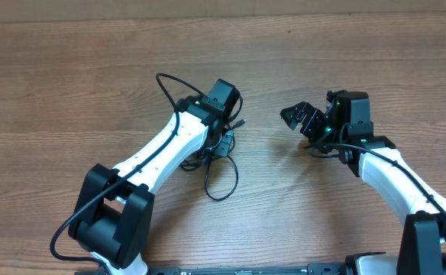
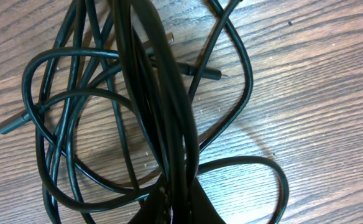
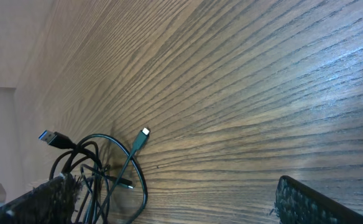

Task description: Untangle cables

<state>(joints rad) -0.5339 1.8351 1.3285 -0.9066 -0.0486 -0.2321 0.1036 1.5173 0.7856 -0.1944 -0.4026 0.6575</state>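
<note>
The tangle is under my left gripper and covered by it, so that gripper should keep hold of the cables (image 2: 175,134) and tilt to a slant, to leave room for my right gripper.
The cables (image 1: 221,177) are thin black cords tangled at the table's middle, with one loop (image 1: 166,81) reaching toward the front, right of the left arm. My left gripper (image 1: 224,134) sits on top of the tangle. In the left wrist view it (image 2: 178,208) is shut on a bunch of cable strands (image 2: 163,106) that run up from the jaws; silver-tipped plugs (image 2: 0,130) (image 2: 214,74) lie on the wood. My right gripper (image 1: 302,118) hovers open to the right of the tangle, holding nothing. Its view shows the cables (image 3: 104,171), a blue plug (image 3: 48,135) and a small silver plug (image 3: 144,132).
The wooden table (image 1: 345,53) stretches bare around the tangle. The right gripper's two fingers (image 3: 321,202) frame open wood. Thicker black cords (image 1: 93,206) run along both arms near the front edge.
</note>
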